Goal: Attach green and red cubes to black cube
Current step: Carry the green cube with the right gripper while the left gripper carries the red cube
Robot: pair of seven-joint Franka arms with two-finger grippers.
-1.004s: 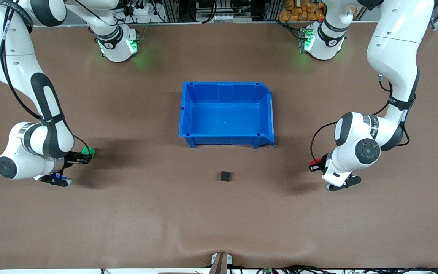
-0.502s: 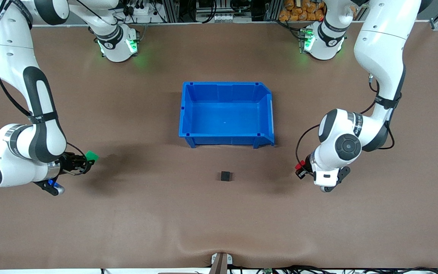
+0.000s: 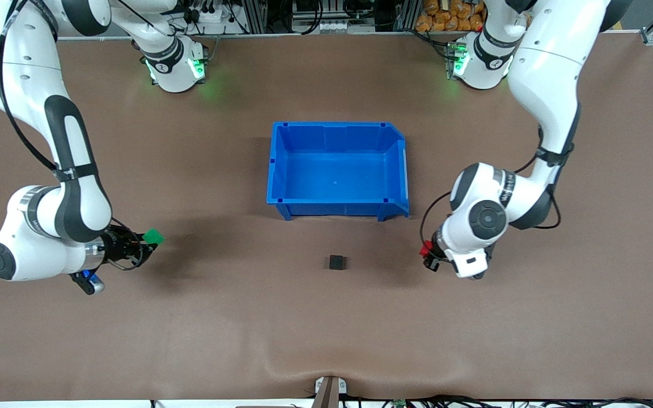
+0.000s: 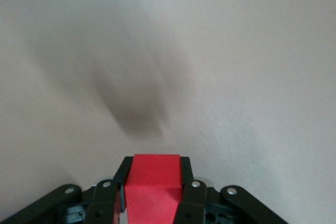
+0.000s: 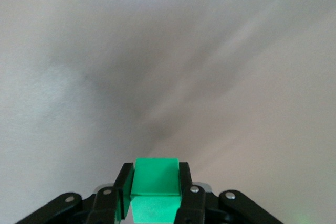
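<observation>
Next, I let go of the red cube, now held above the table, with my left gripper on the table (image 3: 351, 263), against the near side of the black cube.
The black cube (image 3: 336, 262) lies on the brown table, nearer to the front camera than the blue bin (image 3: 274, 170). My left gripper (image 3: 427, 252) is shut on the red cube (image 3: 426, 247), held above the table toward the left arm's end, level with the black cube. In the left wrist view the red cube (image 4: 154, 183) sits between the black fingers (image 4: 191, 192). My right gripper (image 3: 146, 241) is shut on the green cube (image 3: 153, 236) over the table toward the right arm's end. The green cube (image 5: 155, 182) fills the right wrist gripper's jaws.
The blue bin has nothing in it and stands mid-table. Both arm bases (image 3: 173, 62) stand along the table edge farthest from the front camera. A small bracket (image 3: 329, 388) sits at the table edge nearest the front camera.
Both arms have swung inward toward the black cube, each carrying its cube. The left gripper with the red cube has covered more ground than the right with the green.
</observation>
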